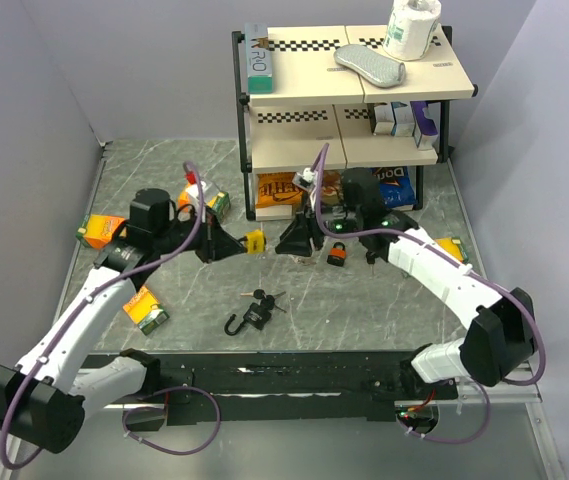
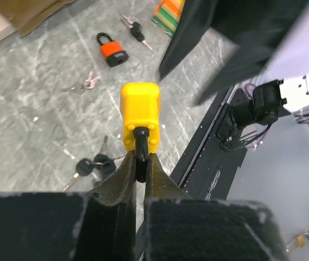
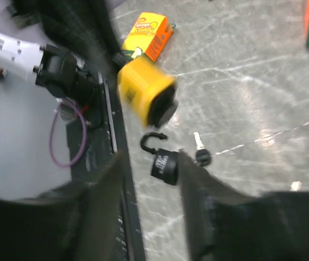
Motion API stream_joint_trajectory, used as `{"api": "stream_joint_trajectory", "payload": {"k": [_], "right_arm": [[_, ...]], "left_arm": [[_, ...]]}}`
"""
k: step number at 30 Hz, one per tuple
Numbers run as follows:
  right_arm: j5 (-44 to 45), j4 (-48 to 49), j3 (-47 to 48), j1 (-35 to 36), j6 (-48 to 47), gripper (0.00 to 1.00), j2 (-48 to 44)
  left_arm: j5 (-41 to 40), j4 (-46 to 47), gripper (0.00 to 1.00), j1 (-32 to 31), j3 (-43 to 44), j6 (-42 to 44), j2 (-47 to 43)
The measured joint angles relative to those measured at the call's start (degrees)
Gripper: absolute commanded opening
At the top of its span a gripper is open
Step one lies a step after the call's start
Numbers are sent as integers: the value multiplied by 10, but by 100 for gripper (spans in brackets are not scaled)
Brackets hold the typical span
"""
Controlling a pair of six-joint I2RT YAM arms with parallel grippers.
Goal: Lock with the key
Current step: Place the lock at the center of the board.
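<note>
The yellow padlock is held in the air by its shackle in my left gripper, so my right gripper needs to take the padlock's body (image 2: 140, 110) and put it down.
My left gripper (image 1: 232, 243) is shut on the black shackle of a yellow padlock (image 1: 253, 240) and holds it above the table; in the left wrist view (image 2: 141, 163) the lock body (image 2: 140, 114) sticks out past the fingertips. My right gripper (image 1: 286, 243) is open and empty, just right of the yellow padlock, which appears blurred in its view (image 3: 143, 92). A black padlock (image 1: 254, 316) with an open shackle lies on the table below, also in the right wrist view (image 3: 162, 160), with black-headed keys (image 1: 264, 296) beside it. An orange padlock (image 1: 337, 256) lies under the right arm.
A shelf rack (image 1: 344, 90) with boxes and snack bags stands at the back. Small boxes lie on the table at the left (image 1: 99, 230), near left (image 1: 146, 310) and right (image 1: 451, 248). Silver keys (image 2: 83, 84) lie near the orange padlock (image 2: 112, 50).
</note>
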Motion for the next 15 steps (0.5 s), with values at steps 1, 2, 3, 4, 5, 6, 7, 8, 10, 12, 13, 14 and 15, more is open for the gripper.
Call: {"api": "stream_joint_trajectory", "payload": {"k": [1,2,3,4,5,6,7,8,10,12,13,14,15], "right_arm": [[-8,-15,9,-7,-22,67,-1],[-12,-28,16,-15,-47,71,-3],[-12,-38,18,-23,-68,74,-7],[-12,-48,18,-28,-88,79,-12],[-11,-56,18,-33,-106,84,-17],[-7,-61,17,-35,-122,87,-23],[-3,-61,16,-34,-136,88,-28],[1,-59,14,-30,-148,90,-33],[13,-59,13,-13,-176,91,-44],[30,-54,13,15,-209,92,-54],[40,-53,13,31,-225,92,-59],[49,-51,13,45,-240,93,-64],[60,-46,12,63,-258,93,-69]], "left_arm": [[12,-2,1,14,0,0,4],[24,-5,1,26,0,2,8],[33,-7,1,31,0,3,11],[49,-10,1,34,0,3,15],[61,-11,1,34,0,3,19],[76,-11,1,34,0,2,22],[94,-9,1,33,-1,-1,27],[108,-6,1,33,-1,-6,30],[130,0,1,33,-1,-17,39],[143,7,1,33,-1,-29,47],[147,8,1,33,-1,-34,52],[150,8,1,33,-1,-39,58],[154,8,1,33,-1,-44,64]]}}
